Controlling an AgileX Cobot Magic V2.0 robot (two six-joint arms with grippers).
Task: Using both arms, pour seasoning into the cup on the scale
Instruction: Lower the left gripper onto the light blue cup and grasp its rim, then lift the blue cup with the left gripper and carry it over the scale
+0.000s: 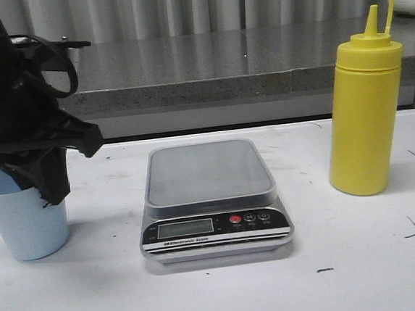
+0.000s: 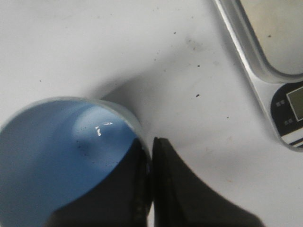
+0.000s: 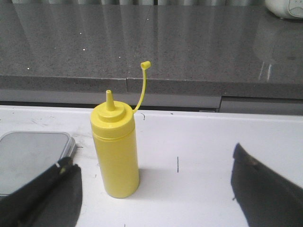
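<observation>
Next, my left gripper lets go of the pale blue cup on the middle of the silver scale's bare platform [image 1: 206,173].
The pale blue cup [image 1: 26,224] stands on the white table left of the silver scale [image 1: 209,171], whose platform is bare. My left gripper [image 1: 51,185] is over the cup's right side. In the left wrist view the gripper [image 2: 150,153] is shut on the cup [image 2: 57,156] rim, one finger inside and one outside. The yellow seasoning bottle [image 1: 364,113] stands upright right of the scale, its cap off and held up beside the nozzle by its tether. My right gripper [image 3: 152,160] is open and empty. The bottle [image 3: 116,151] stands a little ahead of it, nearer one finger, untouched.
A grey stone counter [image 1: 214,60] runs along the back behind the table edge. A corner of the scale [image 3: 28,158] shows beside the bottle in the right wrist view. The table [image 1: 349,274] carries small dark marks.
</observation>
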